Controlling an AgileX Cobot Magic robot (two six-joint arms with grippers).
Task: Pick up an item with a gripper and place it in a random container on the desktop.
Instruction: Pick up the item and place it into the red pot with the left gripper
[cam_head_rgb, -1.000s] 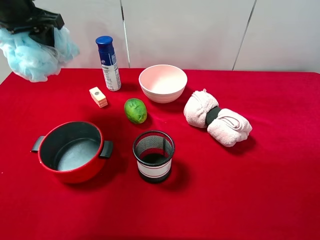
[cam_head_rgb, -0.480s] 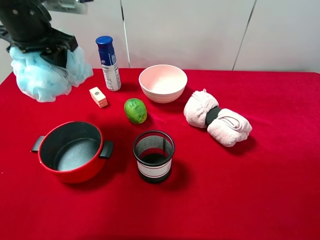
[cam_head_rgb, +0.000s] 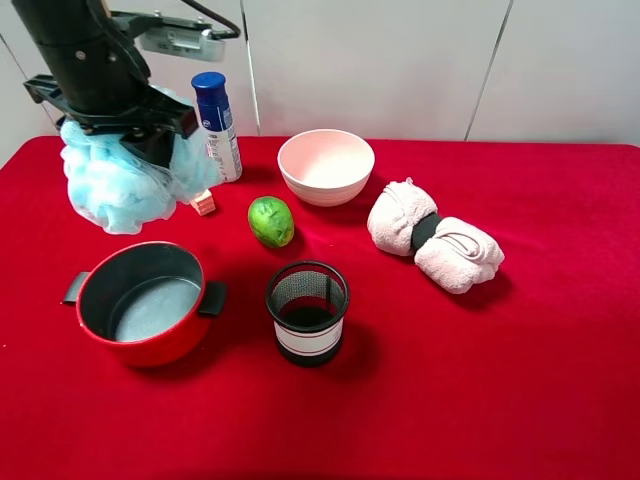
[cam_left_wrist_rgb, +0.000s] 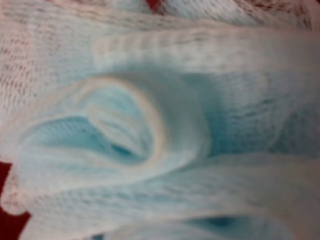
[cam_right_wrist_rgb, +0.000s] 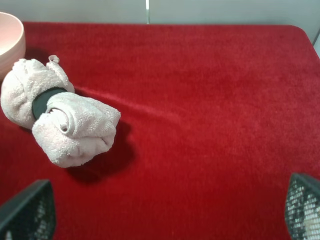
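The light blue mesh pouf, still hanging just behind the pot, will be released by my left gripper so that it sits inside the empty red pot (cam_head_rgb: 143, 295) that has black handles.
The light blue mesh pouf (cam_head_rgb: 120, 185) hangs in the air from my left gripper (cam_head_rgb: 135, 135), which is shut on its top; the fingers are buried in the mesh. The pouf is above the red desktop (cam_head_rgb: 480, 380), just behind the red pot (cam_head_rgb: 145, 300). The pot is empty, with a dark grey inside and black handles. The pouf fills the left wrist view (cam_left_wrist_rgb: 160, 130). My right gripper (cam_right_wrist_rgb: 165, 212) is open and empty over bare cloth near the rolled towel (cam_right_wrist_rgb: 57, 117); it does not show in the exterior view.
A blue-capped spray bottle (cam_head_rgb: 217, 125) and a small beige block (cam_head_rgb: 204, 204) stand right beside the pouf. A pink bowl (cam_head_rgb: 325, 165), a green fruit (cam_head_rgb: 270, 221), a black mesh cup (cam_head_rgb: 307, 311) and the rolled pink towel (cam_head_rgb: 433, 236) lie further right.
My left arm has carried the pouf from the back left corner rightward and forward, lowering it toward the space behind the pot. Nothing else has moved.
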